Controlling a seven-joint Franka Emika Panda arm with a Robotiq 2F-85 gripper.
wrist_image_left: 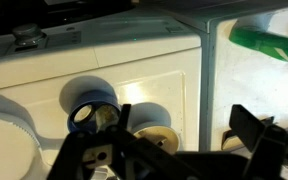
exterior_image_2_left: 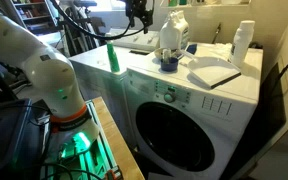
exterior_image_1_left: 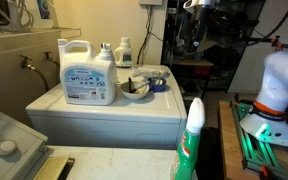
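The gripper I use will next move to the upper end of the clear jar (exterior_image_1_left: 157,76) (wrist_image_left: 107,114) that stands inside the blue cup and close there.
My gripper (wrist_image_left: 184,135) is open and empty, its two black fingers wide apart at the bottom of the wrist view. It hangs high above the white washer top (wrist_image_left: 164,70). Below it are a blue cap-like cup (wrist_image_left: 89,100) and a round white item with a tan inside (wrist_image_left: 156,128), closest to the left finger. In an exterior view the gripper (exterior_image_2_left: 139,12) is up near the top edge, above and behind the large white detergent jug (exterior_image_2_left: 171,33) and the blue cup (exterior_image_2_left: 169,62). The jug (exterior_image_1_left: 87,70) also shows with a blue label.
A green spray bottle (exterior_image_2_left: 112,57) stands near the washer's edge, also in the wrist view (wrist_image_left: 269,45) and the foreground (exterior_image_1_left: 191,140). A white dustpan (exterior_image_2_left: 214,72) and white bottle (exterior_image_2_left: 244,40) sit on the top. A bowl (exterior_image_1_left: 134,88) lies beside the jug.
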